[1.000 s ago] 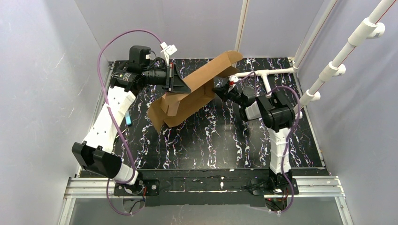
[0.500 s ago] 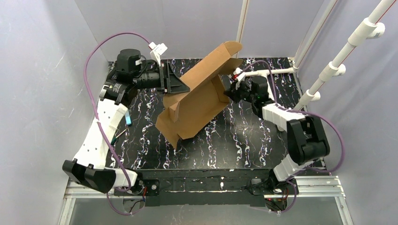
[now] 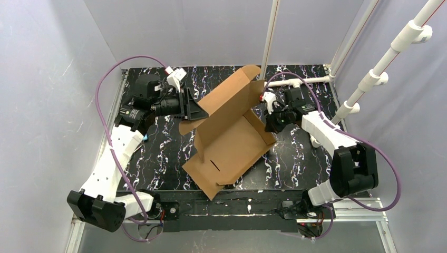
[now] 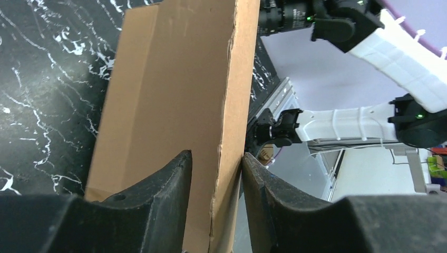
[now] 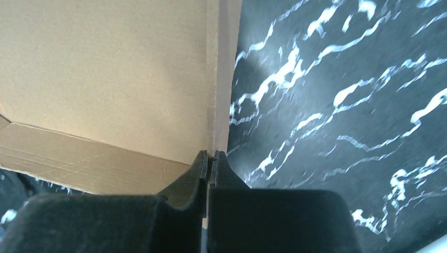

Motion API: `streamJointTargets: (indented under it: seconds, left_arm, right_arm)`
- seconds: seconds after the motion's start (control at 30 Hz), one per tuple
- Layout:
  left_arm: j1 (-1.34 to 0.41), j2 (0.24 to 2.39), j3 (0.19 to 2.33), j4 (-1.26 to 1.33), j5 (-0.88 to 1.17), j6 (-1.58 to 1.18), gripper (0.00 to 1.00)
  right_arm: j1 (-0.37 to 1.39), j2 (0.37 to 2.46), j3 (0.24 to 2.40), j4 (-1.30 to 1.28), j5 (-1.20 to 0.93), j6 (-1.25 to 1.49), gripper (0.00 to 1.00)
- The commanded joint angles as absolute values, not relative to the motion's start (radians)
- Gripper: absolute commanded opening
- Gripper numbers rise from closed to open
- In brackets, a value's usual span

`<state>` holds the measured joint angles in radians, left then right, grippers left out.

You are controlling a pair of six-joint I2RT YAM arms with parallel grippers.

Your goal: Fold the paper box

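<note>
The robot's right gripper is pinching the side by the front corner of the tilted paper box, so it should open and grab the paper box's side nearer the long panel (image 5: 221, 63).
The paper box (image 3: 232, 142) is a brown cardboard sheet, partly folded, held tilted over the black marbled table (image 3: 295, 163). Its low front corner is near the table's front edge and one long panel stands up at the back. My left gripper (image 3: 196, 109) is at the box's left rear edge. In the left wrist view the fingers (image 4: 215, 157) straddle a folded cardboard wall (image 4: 168, 79) that is near the right finger, with free space beside the left finger. My right gripper (image 3: 270, 124) is at the box's right corner. In the right wrist view its jaws (image 5: 211, 154) are pinched on a thin cardboard edge (image 5: 105, 68).
A white pipe frame (image 3: 298, 81) lies at the back right of the table, and a slanted white pipe (image 3: 390, 52) runs up the right side. A thin upright pole (image 3: 269, 37) stands behind the box. A small blue-tipped tool (image 3: 143, 136) lies at the left. Grey walls enclose the table.
The box has swung down and forward from a raised, steep tilt, and its inside now faces up. The right gripper kept hold, while the left one opened and now straddles the cardboard. The right arm folded back and the left wrist dropped lower.
</note>
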<state>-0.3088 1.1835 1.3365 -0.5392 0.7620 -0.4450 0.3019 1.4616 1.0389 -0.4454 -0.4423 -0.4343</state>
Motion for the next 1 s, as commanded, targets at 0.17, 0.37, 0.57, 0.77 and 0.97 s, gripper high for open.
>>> streamJointTargets:
  seconds: [0.17,0.37,0.57,0.77,0.97]
  left_arm:
    - [-0.301,1.229,1.216,-0.41,0.716,-0.444,0.35]
    - [-0.3,1.284,1.208,-0.377,0.756,-0.458,0.23]
    - [-0.301,1.303,1.192,-0.362,0.789,-0.454,0.21]
    - [-0.301,1.314,1.168,-0.35,0.815,-0.445,0.16]
    - [-0.301,1.321,1.153,-0.331,0.845,-0.436,0.07]
  right_arm:
    - [0.314,1.512,1.134,-0.712,-0.349,-0.548,0.01]
    - [0.32,1.527,1.124,-0.707,-0.334,-0.549,0.11]
    - [0.345,1.552,1.092,-0.641,-0.327,-0.526,0.22]
    - [0.366,1.58,1.062,-0.592,-0.337,-0.514,0.29]
    - [0.386,1.599,1.02,-0.55,-0.344,-0.505,0.36]
